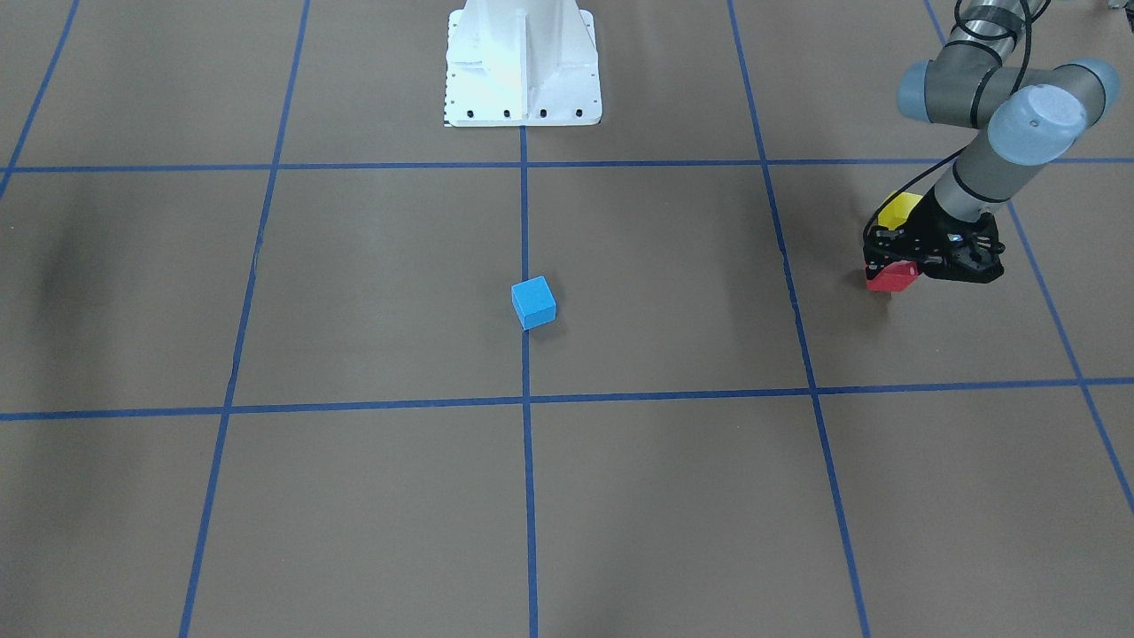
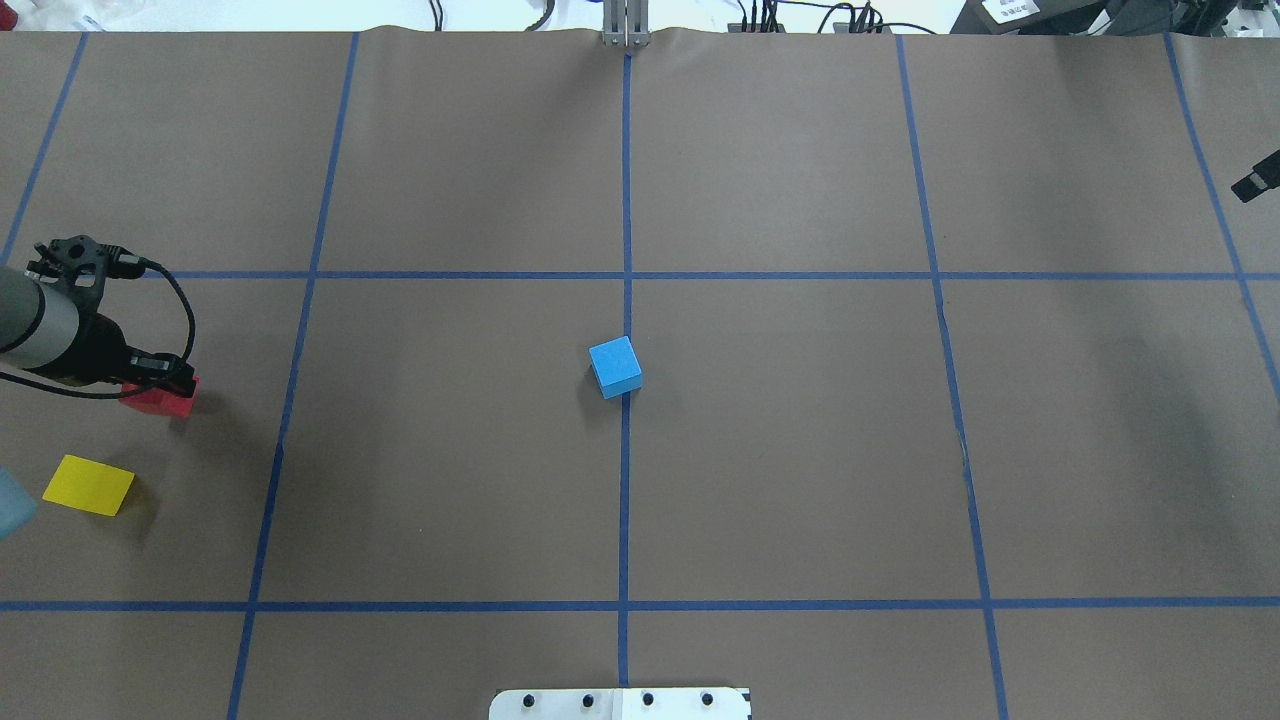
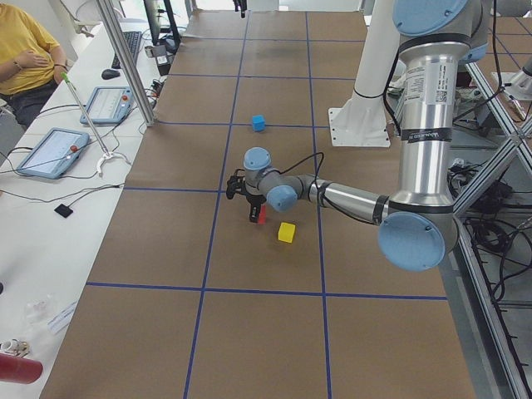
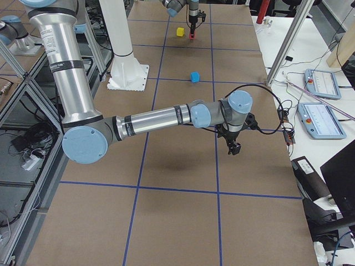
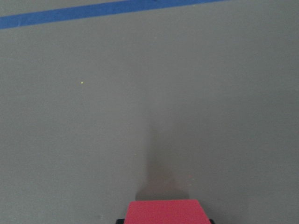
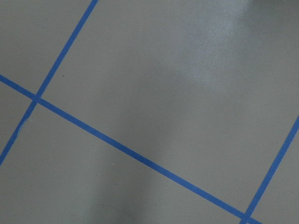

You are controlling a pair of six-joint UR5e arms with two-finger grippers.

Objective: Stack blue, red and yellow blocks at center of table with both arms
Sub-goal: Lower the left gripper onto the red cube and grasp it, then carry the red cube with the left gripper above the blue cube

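The robot's left gripper needs to release the red block on top of the blue block [image 1: 533,292].
A blue block [image 1: 533,302] sits alone at the table's centre, also in the overhead view [image 2: 615,366]. My left gripper [image 1: 889,268] is at the table's left end, shut on a red block [image 1: 891,277] [image 2: 160,399], which fills the bottom edge of the left wrist view [image 5: 163,212] close over the paper. A yellow block [image 2: 88,485] [image 1: 897,210] lies on the table just beside it, nearer the robot. My right gripper [image 4: 233,146] hangs over bare table at the right end. Only a black tip [image 2: 1255,183] shows overhead, so I cannot tell its state.
The robot's white base plate [image 1: 523,62] stands at the table's near-robot edge. Blue tape lines [image 2: 626,480] grid the brown paper. An operator in yellow [image 3: 25,50] and tablets [image 3: 50,150] are beyond the far edge.
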